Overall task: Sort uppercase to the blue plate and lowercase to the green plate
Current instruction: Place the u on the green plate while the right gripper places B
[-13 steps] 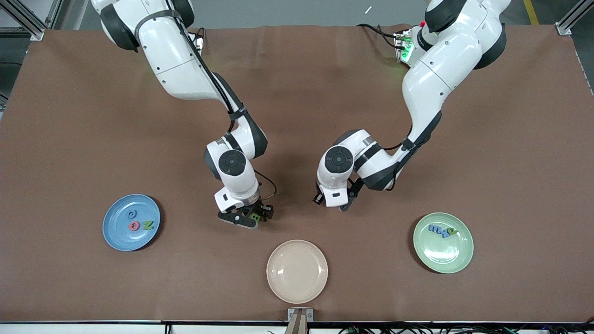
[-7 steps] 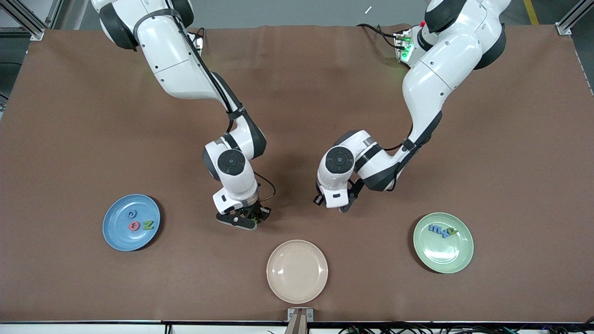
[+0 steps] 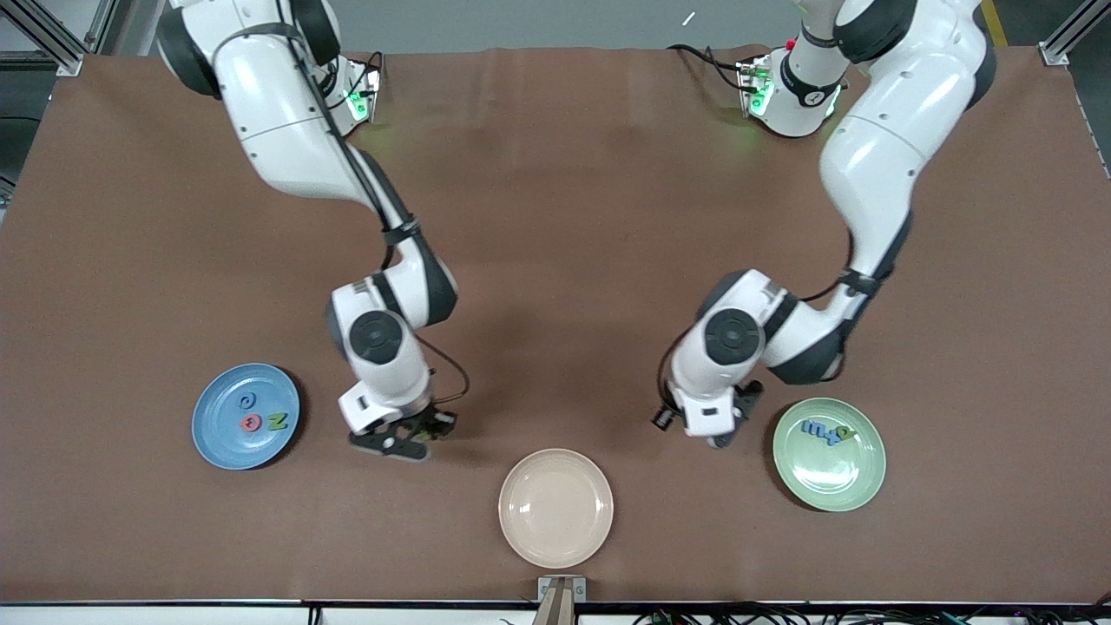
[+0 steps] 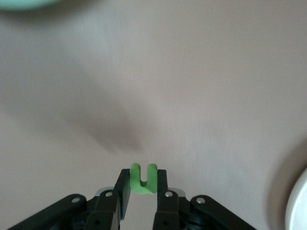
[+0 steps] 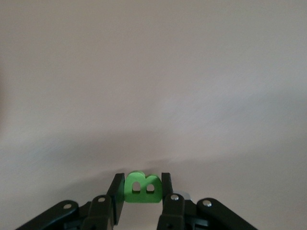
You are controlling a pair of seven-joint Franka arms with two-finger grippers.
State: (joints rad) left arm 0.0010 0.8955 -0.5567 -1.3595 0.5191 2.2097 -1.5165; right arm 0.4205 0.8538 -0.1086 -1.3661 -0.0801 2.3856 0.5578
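Note:
Next, my right gripper releases the green B on the blue plate (image 3: 253, 382), setting it free in the space between the blue G and the rim of the plate. The green B now hangs over the bare table.
My right gripper (image 5: 142, 179) is shut on the green B (image 5: 142, 188). In the front view it (image 3: 417, 431) hangs over the bare table between the blue plate (image 3: 227, 447) and the cream plate. The blue plate holds the blue G (image 3: 247, 401), pink-red Q (image 3: 252, 423) and green N (image 3: 277, 422). My left gripper (image 4: 143, 175) is shut on the green n (image 4: 143, 179). In the front view it (image 3: 716, 434) is over the table just beside the green plate (image 3: 833, 477), which holds the blue m (image 3: 814, 428), blue t (image 3: 833, 436) and green p (image 3: 846, 431).
A cream plate (image 3: 555, 521) lies near the front edge, midway between the other two plates. Its rim shows in the left wrist view (image 4: 300, 206), as does the green plate's edge (image 4: 24, 4). Brown cloth covers the table.
The right arm has swung toward the blue plate with the B. The left arm has swung toward the green plate with the n. Both grippers have closed further.

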